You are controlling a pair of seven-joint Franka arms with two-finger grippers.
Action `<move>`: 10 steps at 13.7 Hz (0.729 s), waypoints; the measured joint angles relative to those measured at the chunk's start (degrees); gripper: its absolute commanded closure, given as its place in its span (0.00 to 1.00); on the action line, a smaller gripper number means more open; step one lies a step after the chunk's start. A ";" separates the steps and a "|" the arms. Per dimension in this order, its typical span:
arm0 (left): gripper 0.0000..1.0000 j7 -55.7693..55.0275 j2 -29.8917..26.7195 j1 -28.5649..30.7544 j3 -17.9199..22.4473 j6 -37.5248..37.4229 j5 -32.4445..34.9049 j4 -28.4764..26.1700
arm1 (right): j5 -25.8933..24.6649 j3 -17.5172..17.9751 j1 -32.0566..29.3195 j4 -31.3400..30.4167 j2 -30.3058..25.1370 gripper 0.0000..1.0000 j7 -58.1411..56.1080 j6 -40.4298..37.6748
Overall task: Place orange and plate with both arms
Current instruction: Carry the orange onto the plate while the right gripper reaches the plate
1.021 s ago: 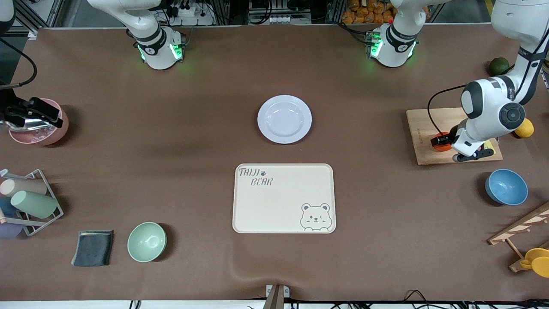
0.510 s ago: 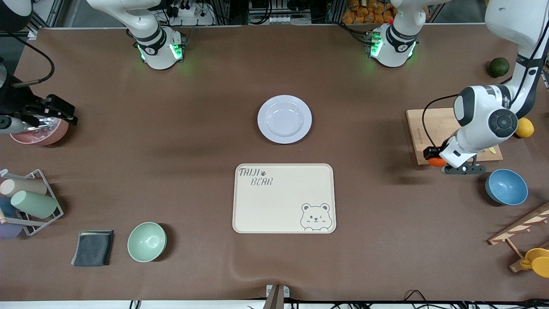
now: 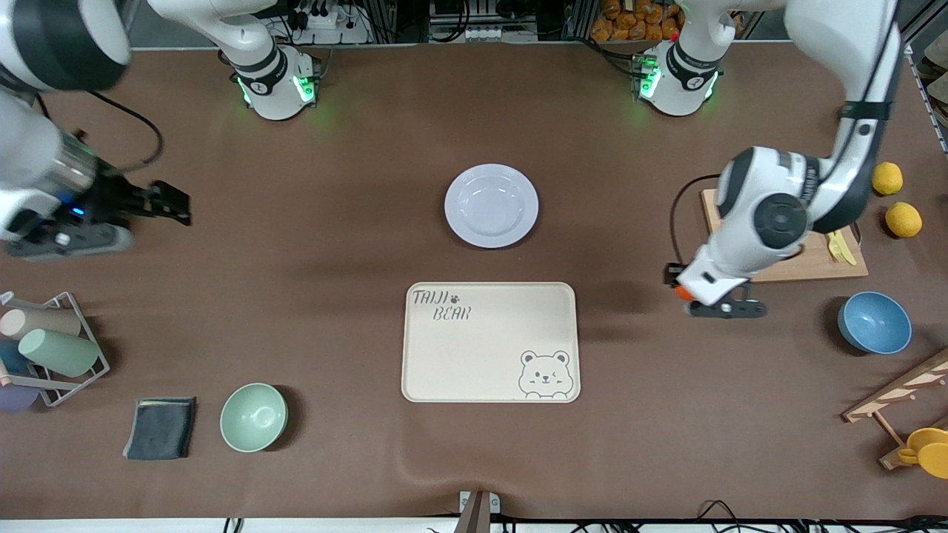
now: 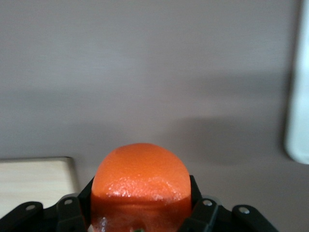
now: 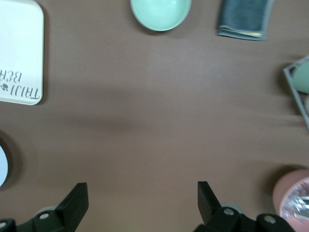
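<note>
Next, I release the orange from my left gripper near the middle of the pale lavender plate (image 3: 492, 203).
The orange (image 3: 679, 292) is held in my left gripper (image 3: 675, 286), above the bare table between the wooden cutting board (image 3: 811, 259) and the cream bear-print tray (image 3: 489, 341). In the left wrist view the orange (image 4: 140, 176) fills the space between the parted fingers. The pale lavender plate (image 3: 491, 205) lies on the table farther from the front camera than the tray. My right gripper (image 3: 176, 205) is open and empty, over bare table toward the right arm's end. In the right wrist view the right gripper (image 5: 142, 203) has its fingers wide apart and a sliver of the plate (image 5: 2, 166) shows.
Two lemons (image 3: 886, 178) lie beside the cutting board. A blue bowl (image 3: 874, 322) and a wooden rack (image 3: 900, 396) are at the left arm's end. A green bowl (image 3: 253, 417), a grey cloth (image 3: 161, 427) and a cup rack (image 3: 52, 348) are at the right arm's end. A pink bowl (image 5: 294, 198) shows in the right wrist view.
My left gripper lifted the orange off the cutting board and carried it toward the tray. My right gripper moved from over the pink bowl toward the table's middle.
</note>
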 measured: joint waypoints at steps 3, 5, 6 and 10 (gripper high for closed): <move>0.87 -11.70 1.34 -9.22 -0.14 -0.29 0.00 2.42 | 1.39 0.04 1.85 1.00 5.72 0.00 0.13 3.08; 0.87 -20.46 2.83 -14.74 -0.24 -0.34 -0.01 4.16 | 4.49 0.01 1.90 1.39 8.68 0.00 0.12 4.23; 0.87 -25.06 3.80 -17.16 -0.45 -0.34 -0.16 5.22 | 6.87 0.04 2.13 1.77 10.31 0.00 0.09 7.18; 0.85 -42.15 7.82 -26.87 -1.02 -0.61 -1.28 7.57 | 16.48 0.12 5.23 2.62 17.74 0.00 0.04 18.95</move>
